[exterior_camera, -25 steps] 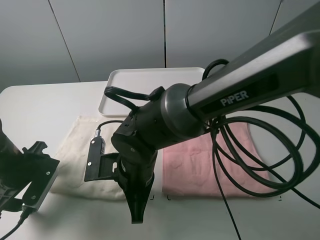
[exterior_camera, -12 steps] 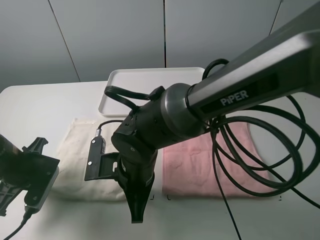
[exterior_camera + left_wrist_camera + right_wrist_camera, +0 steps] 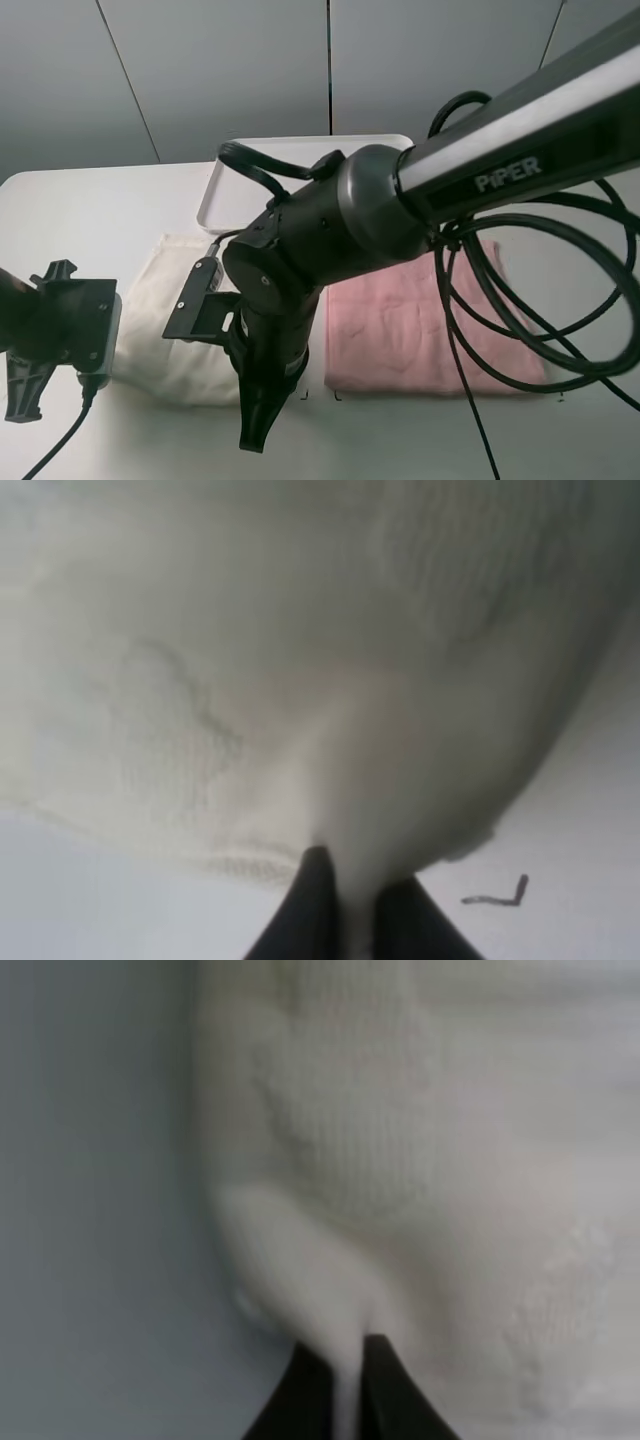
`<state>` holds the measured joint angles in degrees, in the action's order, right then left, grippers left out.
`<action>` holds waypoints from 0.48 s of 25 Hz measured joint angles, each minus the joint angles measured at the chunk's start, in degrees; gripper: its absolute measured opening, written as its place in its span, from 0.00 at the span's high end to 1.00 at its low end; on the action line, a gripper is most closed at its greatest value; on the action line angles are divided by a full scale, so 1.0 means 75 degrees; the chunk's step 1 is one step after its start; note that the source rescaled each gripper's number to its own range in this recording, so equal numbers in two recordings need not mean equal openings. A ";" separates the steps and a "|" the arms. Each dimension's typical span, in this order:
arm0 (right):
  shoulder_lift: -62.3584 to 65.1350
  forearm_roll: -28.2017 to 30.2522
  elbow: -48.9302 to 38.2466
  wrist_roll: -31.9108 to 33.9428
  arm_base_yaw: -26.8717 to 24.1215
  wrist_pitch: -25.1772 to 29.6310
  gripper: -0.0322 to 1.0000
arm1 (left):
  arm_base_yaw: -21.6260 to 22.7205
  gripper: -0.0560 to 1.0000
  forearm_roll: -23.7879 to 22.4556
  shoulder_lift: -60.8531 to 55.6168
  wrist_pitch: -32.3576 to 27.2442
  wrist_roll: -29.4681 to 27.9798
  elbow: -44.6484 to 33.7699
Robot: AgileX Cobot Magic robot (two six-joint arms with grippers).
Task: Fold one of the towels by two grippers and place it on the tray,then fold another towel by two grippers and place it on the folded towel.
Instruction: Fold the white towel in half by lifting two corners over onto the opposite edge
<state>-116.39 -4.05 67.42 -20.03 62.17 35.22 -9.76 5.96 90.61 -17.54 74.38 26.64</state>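
Note:
Next, I let go of the cream towel's near corner with my left gripper on its far corner [image 3: 161, 241], away from the pink towel.
The cream towel [image 3: 165, 300] lies flat on the left of the table, and the pale pink towel [image 3: 400, 320] lies beside it on the right. In the left wrist view my left gripper [image 3: 355, 915] is shut on a pinched fold of the cream towel [image 3: 300, 680] at its near edge. My right gripper [image 3: 345, 1385] is likewise shut on the cream towel [image 3: 400, 1160] near a corner. From above, the right gripper [image 3: 255, 435] points down at the towel's front right corner. The left wrist [image 3: 60, 330] sits at the front left corner. The white tray [image 3: 300, 148] stands behind the towels.
The thick right arm and its looping black cables [image 3: 520, 330] hang over the pink towel and hide part of the tray. A small L-shaped mark [image 3: 495, 890] is drawn on the white table by the cream towel's corner.
My left gripper has closed on the cream towel's edge and shifted up and left. The right arm has moved slightly up, still gripping the towel.

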 joint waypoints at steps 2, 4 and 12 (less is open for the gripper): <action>0.0358 0.0000 0.0000 0.0223 0.0000 0.0012 0.97 | 0.0000 0.94 0.0022 -0.0141 -0.0463 -0.0501 0.0308; 0.0736 0.0000 -0.0013 0.0436 0.0000 0.0028 0.97 | 0.0000 0.94 0.0061 -0.0239 -0.0852 -0.0945 0.0624; 0.1247 0.0015 0.0302 0.1736 -0.0643 0.0269 0.97 | 0.0000 0.95 0.0730 -0.0358 -0.0894 -0.2130 0.1408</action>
<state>-107.03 -3.93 69.68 -7.00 57.35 37.24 -9.76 11.43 87.92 -24.25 58.41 37.19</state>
